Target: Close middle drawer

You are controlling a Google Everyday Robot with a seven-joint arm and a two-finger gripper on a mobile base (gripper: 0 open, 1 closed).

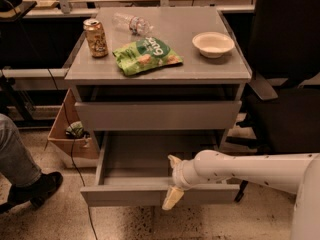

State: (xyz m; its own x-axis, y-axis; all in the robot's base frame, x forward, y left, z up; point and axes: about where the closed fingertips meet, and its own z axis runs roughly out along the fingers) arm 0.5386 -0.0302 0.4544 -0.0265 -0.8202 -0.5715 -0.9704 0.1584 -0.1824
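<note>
My gripper needs to close next against the outer side of the front panel [178, 195] of the middle drawer, near its middle, so it is ready to push.
The middle drawer [125, 195] is a wide grey shallow tray with a low front panel. It stands pulled far out at the bottom of the grey cabinet [150, 74]. My gripper [172, 180] comes in from the right on a white arm and sits at the middle of that front panel. It is open. One cream finger [174, 161] is inside the tray and the other [171, 198] hangs in front of the panel. Above it, the drawer with the taller front panel [157, 115] stands out a little.
On the cabinet top lie a drink can [95, 37], a clear plastic bottle [131, 22], a green snack bag [146, 55] and a white bowl [213, 43]. A black chair [287, 84] stands at the right. A cardboard box [70, 134] and a person's leg and shoe [25, 176] are at the left.
</note>
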